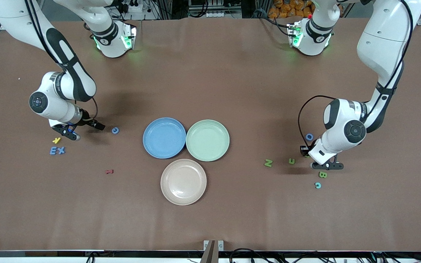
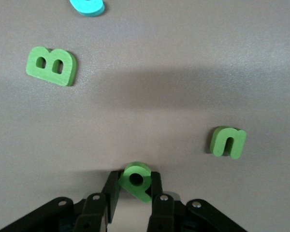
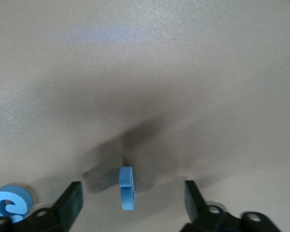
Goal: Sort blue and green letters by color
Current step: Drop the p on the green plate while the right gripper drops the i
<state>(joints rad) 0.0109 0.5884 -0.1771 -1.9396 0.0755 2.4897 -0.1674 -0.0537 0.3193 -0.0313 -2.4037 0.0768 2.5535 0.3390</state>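
Next, my left gripper lets go of the green letter on the green plate [image 1: 222, 141], near its rim facing the green N.
My left gripper [image 1: 307, 155] is shut on a green letter [image 2: 135, 180], low over the table at the left arm's end. A green B [image 2: 51, 65], a green U [image 2: 228, 141] and a teal C [image 2: 88, 7] lie close by. A green N [image 1: 268, 163] and a blue O [image 1: 309, 137] also lie there. My right gripper [image 1: 94, 126] is open at the right arm's end. A blue letter [image 3: 127, 187] stands on its edge between the fingers and touches neither. A blue G [image 1: 115, 130] lies beside that gripper. A blue E [image 1: 53, 150] and X [image 1: 61, 150] lie nearer the front camera.
A blue plate [image 1: 164, 137] and a green plate [image 1: 207, 140] sit side by side mid-table. A beige plate [image 1: 183, 181] sits nearer the front camera. A yellow letter [image 1: 56, 140] lies by the E and X. A dark red letter [image 1: 109, 171] lies apart.
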